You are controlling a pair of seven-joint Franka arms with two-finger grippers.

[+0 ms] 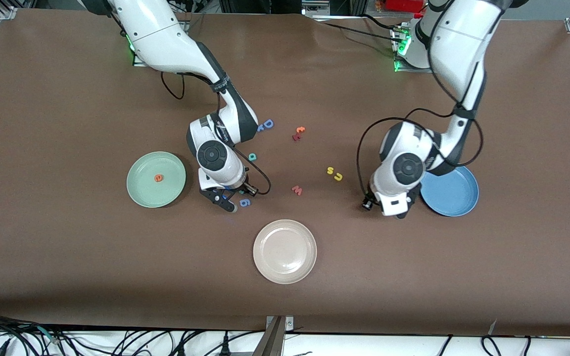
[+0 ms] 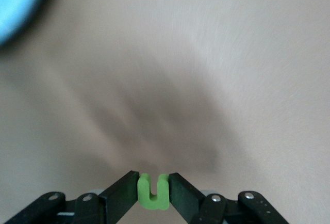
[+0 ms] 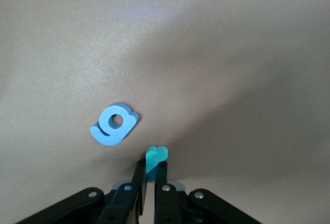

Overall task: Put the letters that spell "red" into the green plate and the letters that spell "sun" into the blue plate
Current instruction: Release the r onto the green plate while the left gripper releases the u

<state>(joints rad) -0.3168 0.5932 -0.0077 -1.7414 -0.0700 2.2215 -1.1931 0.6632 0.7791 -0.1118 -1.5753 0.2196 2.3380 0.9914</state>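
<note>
I need to release the green u, which hangs over bare table now, with my left gripper near the middle of the blue plate (image 1: 442, 196), slightly toward the cream-white plate.
My left gripper (image 2: 153, 175) is shut on a small green u-shaped letter (image 2: 153, 192). It hangs over bare table beside the blue plate (image 1: 455, 195), whose rim (image 2: 15, 7) shows in the left wrist view. My right gripper (image 3: 152, 164) is shut on a thin teal letter (image 3: 155, 157) held edge-on, low over the table (image 1: 225, 200) next to the blue g (image 3: 114, 124). The green plate (image 1: 141, 190) holds an orange e (image 1: 158, 178). Another teal letter (image 1: 252, 156) lies by the right arm's wrist. Two yellow letters (image 1: 334, 173) lie mid-table.
A cream-white plate (image 1: 285, 267) sits nearest the front camera. A red w (image 1: 297, 190) lies mid-table. A blue capital D (image 1: 266, 124) and a small red and orange pair of letters (image 1: 298, 134) lie farther from the front camera.
</note>
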